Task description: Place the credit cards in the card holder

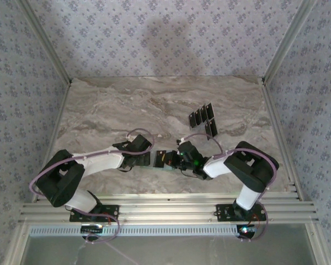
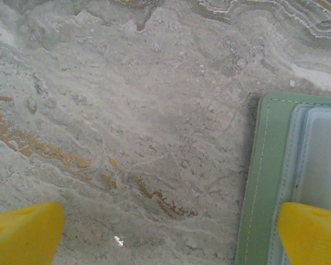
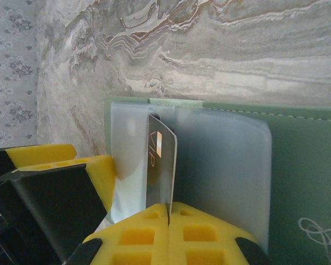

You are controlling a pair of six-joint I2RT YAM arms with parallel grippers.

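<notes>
My right gripper will let go of the credit card marked VIP inside the clear sleeve (image 1: 155, 159) (image 3: 149, 172) beside the yellow finger of my left gripper.
The pale green card holder (image 3: 303, 182) lies open on the marble, its clear sleeves (image 3: 220, 165) facing up. My right gripper (image 3: 169, 212) is shut on a dark credit card (image 3: 161, 160) marked VIP, held on edge with its far end at a sleeve's mouth. My left gripper (image 2: 168, 234) is open and low over the table. One of its yellow fingers (image 3: 94, 171) presses the sleeve flap at the holder's (image 2: 265, 182) edge. From above, both grippers (image 1: 149, 159) (image 1: 174, 160) meet at the table's near middle. Several more credit cards (image 1: 201, 117) lie at the back right.
The marble table (image 1: 127, 105) is fenced by metal rails and patterned walls on three sides. Both arms reach inward from their bases at the near edge, with cables looping over their wrists.
</notes>
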